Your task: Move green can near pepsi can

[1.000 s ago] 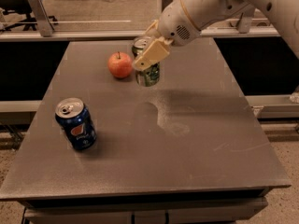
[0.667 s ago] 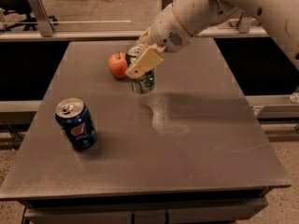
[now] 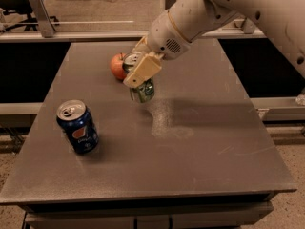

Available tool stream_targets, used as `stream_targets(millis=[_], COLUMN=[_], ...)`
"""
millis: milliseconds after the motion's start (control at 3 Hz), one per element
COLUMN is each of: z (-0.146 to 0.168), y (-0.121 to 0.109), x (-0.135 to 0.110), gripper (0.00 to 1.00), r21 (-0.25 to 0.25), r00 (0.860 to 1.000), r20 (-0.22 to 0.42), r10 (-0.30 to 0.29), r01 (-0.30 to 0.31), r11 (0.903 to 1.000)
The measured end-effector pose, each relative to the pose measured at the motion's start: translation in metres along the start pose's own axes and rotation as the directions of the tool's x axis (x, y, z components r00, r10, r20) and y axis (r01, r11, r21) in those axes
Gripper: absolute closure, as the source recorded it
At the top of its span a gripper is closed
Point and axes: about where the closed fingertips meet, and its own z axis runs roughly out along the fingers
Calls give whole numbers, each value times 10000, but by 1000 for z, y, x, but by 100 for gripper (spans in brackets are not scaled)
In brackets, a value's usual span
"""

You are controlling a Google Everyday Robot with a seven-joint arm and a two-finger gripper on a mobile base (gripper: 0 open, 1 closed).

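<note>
The robot's gripper should release the green can on the grey table (image 3: 111, 125) close beside the pepsi can, toward the red apple. The green can is held just above the table now.
My gripper (image 3: 139, 69) is shut on the green can (image 3: 143, 90), holding it just above the grey table (image 3: 200, 142), tilted a little. Its tan fingers (image 3: 143, 70) cover the can's upper half; only the lower green part and a bit of the silver top show. The pepsi can (image 3: 78, 127), dark blue with the round logo and a silver top, stands upright at the table's left, well to the front-left of the green can.
A red apple (image 3: 117, 66) lies on the table just behind and left of the held can. My white arm (image 3: 228, 8) reaches in from the upper right. A metal rail (image 3: 71, 30) runs behind the table's far edge.
My gripper has carried the green can forward and to the left, away from beside the apple and toward the pepsi can. The pepsi can and apple have not moved.
</note>
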Motion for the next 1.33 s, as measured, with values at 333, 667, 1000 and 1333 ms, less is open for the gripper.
stream_targets(millis=[333, 667, 1000, 1333], z=[10, 28, 42, 49], y=[4, 16, 35, 50], x=[-4, -18, -35, -43], gripper=[100, 100, 100, 100], r21=[-452, -1008, -1206, -1329], r00=[9990, 9915, 9899, 9856], r20=[452, 1262, 1110, 1070], r10=[-45, -326, -885, -1307], r01=[66, 455, 1018, 1445], r11=[9990, 9939, 9875, 9805])
